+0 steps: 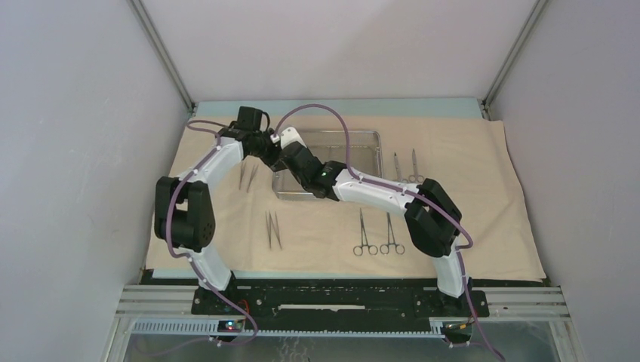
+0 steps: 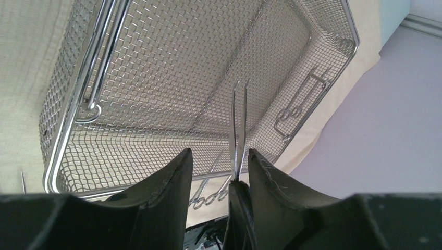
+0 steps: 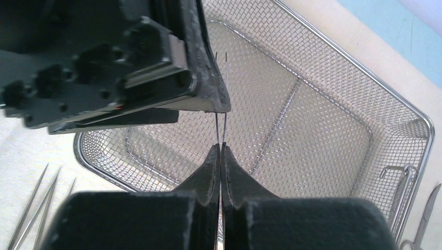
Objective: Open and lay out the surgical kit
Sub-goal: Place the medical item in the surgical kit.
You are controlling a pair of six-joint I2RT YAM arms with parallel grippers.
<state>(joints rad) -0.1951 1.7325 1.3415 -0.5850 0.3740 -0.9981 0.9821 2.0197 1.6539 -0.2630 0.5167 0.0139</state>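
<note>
The slim tweezers' joined end is in my right gripper, so next my left gripper takes their prongs (image 2: 238,125) before laying them on the cloth beside the tray.
The beige cloth (image 1: 468,226) lies spread flat with the steel mesh tray (image 1: 362,133) on it at the back centre. Both grippers meet above the tray's left end. My right gripper (image 3: 220,146) is shut on a pair of slim tweezers (image 3: 221,122), whose prongs point up past the left gripper's finger. In the left wrist view my left gripper (image 2: 220,152) is open. The tweezers (image 2: 240,125) and the right gripper's dark fingertips stand between its fingers, above the mesh tray (image 2: 182,78). No other instrument shows inside the tray (image 3: 312,120).
On the cloth lie two pairs of tweezers (image 1: 247,177) left of the tray and two more (image 1: 273,230) nearer the front. Two ring-handled forceps (image 1: 377,235) lie at the front centre. Two scissors (image 1: 406,167) lie right of the tray. Grey walls close in both sides.
</note>
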